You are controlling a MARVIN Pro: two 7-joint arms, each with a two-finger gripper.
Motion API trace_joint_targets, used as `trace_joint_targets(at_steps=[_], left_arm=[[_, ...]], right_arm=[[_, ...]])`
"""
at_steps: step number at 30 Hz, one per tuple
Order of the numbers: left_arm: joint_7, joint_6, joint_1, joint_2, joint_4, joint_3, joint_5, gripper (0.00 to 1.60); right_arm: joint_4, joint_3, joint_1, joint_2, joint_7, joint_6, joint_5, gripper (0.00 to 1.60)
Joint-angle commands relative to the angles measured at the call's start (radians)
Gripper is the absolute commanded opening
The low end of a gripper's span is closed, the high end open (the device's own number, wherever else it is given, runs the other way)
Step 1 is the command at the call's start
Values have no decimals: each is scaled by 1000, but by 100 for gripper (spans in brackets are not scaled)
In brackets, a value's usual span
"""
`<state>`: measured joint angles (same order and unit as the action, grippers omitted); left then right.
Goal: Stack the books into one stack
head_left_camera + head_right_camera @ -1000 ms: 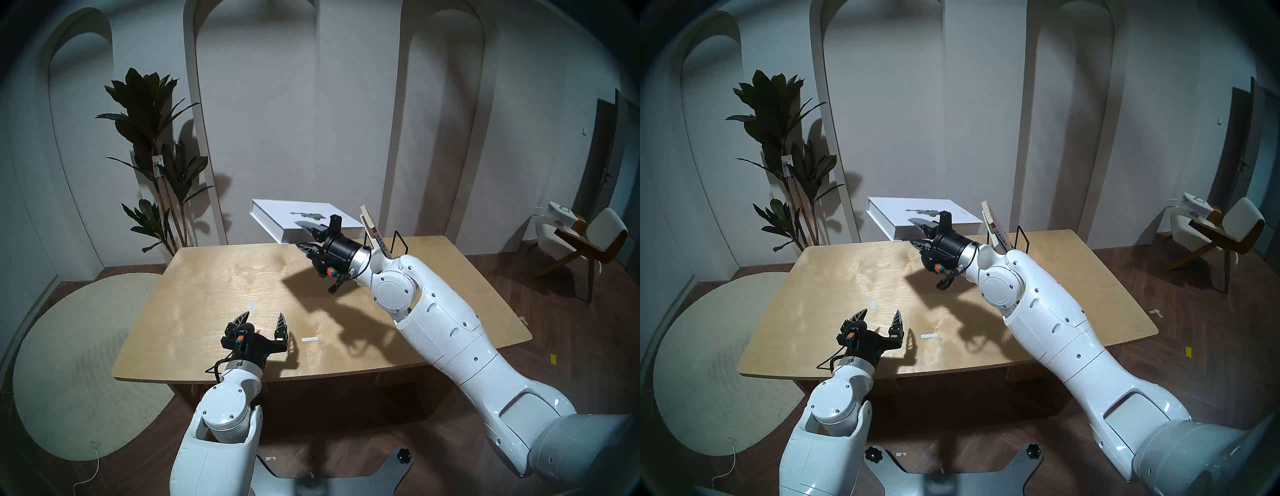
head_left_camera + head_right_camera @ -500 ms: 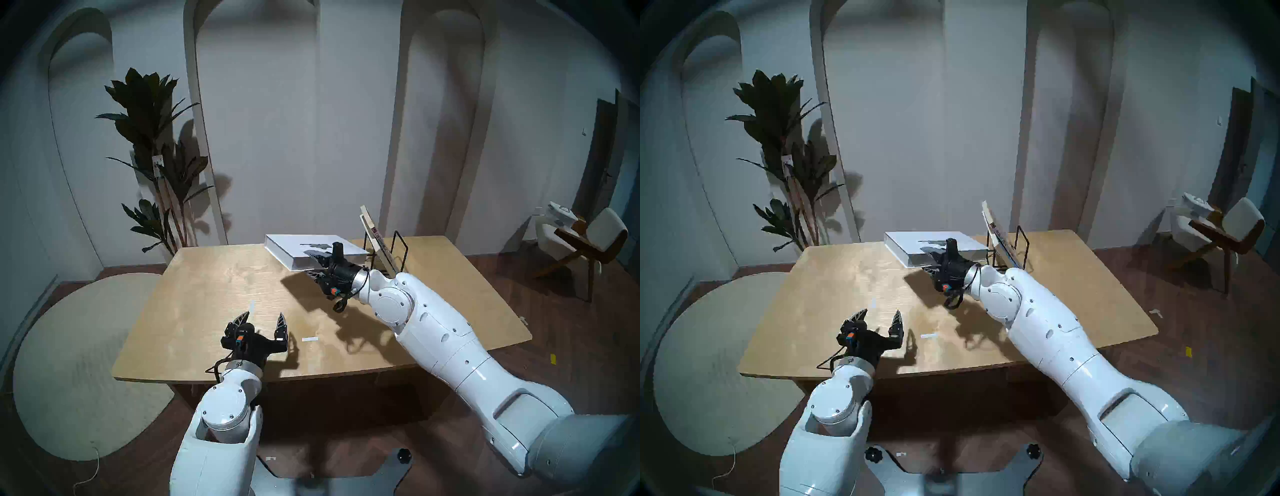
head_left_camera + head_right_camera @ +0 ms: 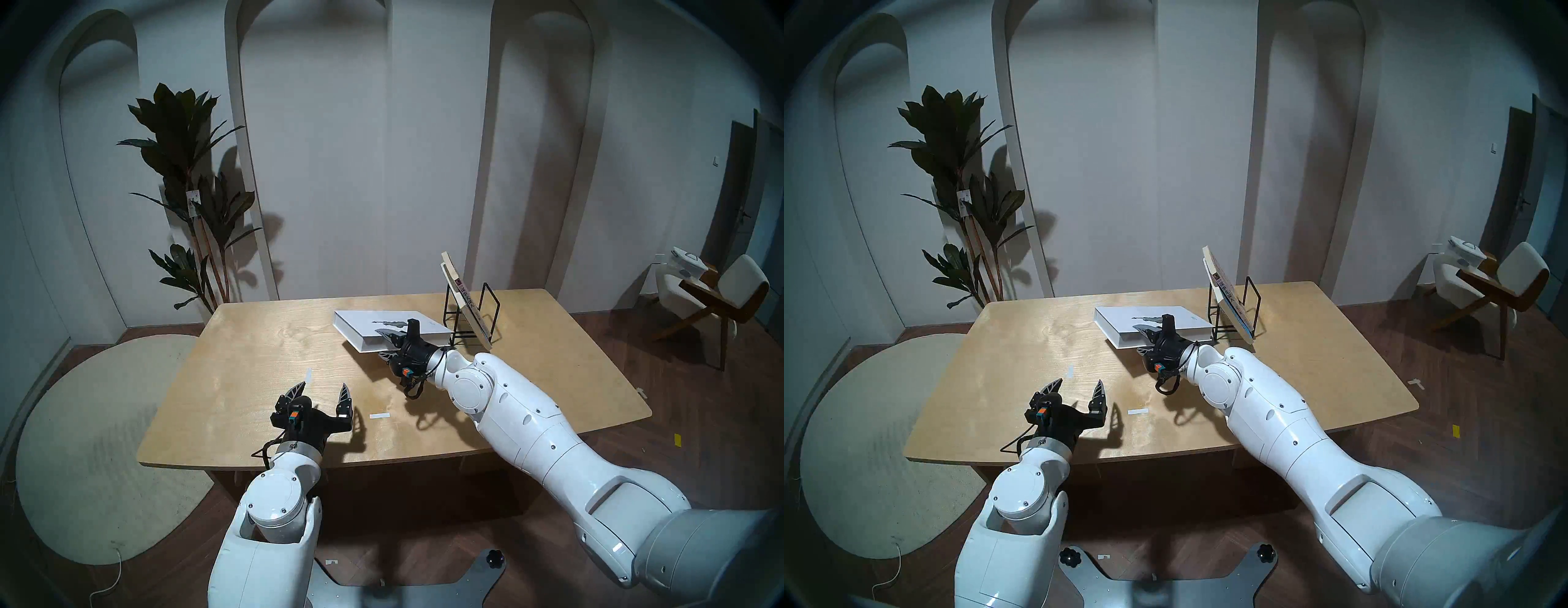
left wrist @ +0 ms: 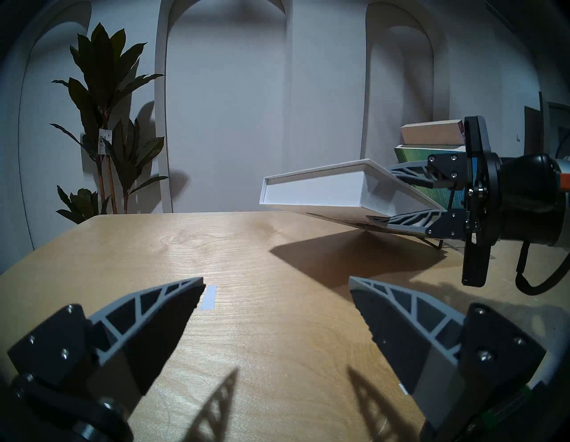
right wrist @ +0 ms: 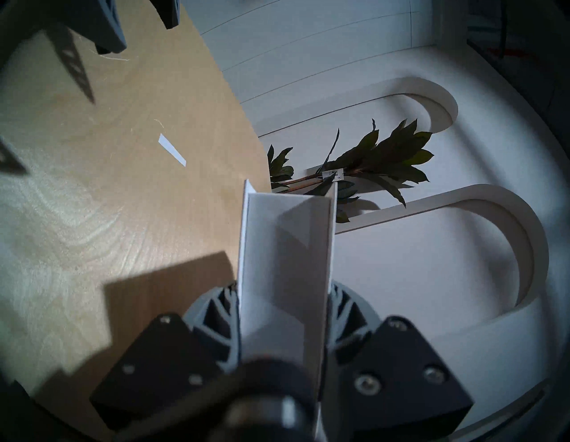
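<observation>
The white book will leave my right gripper on the table (image 3: pixel 374 345) between the wire rack and the tape strips.
My right gripper (image 3: pixel 384 344) is shut on the near edge of the large white book (image 3: pixel 382 327), one finger above it and one below. The left wrist view shows the white book (image 4: pixel 314 194) tilted just above the table (image 3: pixel 263 339), its far end raised. It fills the middle of the right wrist view (image 5: pixel 283 262). The beige-pink book (image 4: pixel 431 132) and the blue-green book (image 4: pixel 431 152) lean in the black wire rack (image 3: pixel 488 305), just right of the white book. My left gripper (image 3: pixel 323 388) is open and empty over the table's near side.
Two white tape strips (image 3: pixel 308 375) (image 3: pixel 379 415) lie on the table near my left gripper. A potted plant (image 3: pixel 191 191) stands behind the table's far left corner. A chair (image 3: pixel 721 293) stands far right, and a round rug (image 3: pixel 93 446) lies on the floor at left.
My right arm has brought the white book down from high above the table's far edge to just over the tabletop, nearer to me. The left arm has not moved.
</observation>
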<state>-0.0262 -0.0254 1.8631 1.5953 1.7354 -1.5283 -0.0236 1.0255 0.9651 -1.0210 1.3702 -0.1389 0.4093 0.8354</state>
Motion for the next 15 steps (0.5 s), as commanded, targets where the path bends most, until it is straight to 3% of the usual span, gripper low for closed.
trace_joint_targets(at_steps=[1, 9, 14, 15], left_arm=[[2, -4, -6, 0, 20, 0, 2, 160], [2, -4, -7, 0, 20, 0, 2, 160], [2, -4, -7, 0, 20, 0, 2, 160], [2, -4, -7, 0, 20, 0, 2, 160]], right_arm=[[-15, -3, 56, 55, 27, 7, 4, 0], [-86, -26, 80, 125, 48, -18, 15, 0], [-155, -13, 105, 167, 76, -90, 20, 0], [-166, 9, 103, 182, 40, -114, -18, 0]])
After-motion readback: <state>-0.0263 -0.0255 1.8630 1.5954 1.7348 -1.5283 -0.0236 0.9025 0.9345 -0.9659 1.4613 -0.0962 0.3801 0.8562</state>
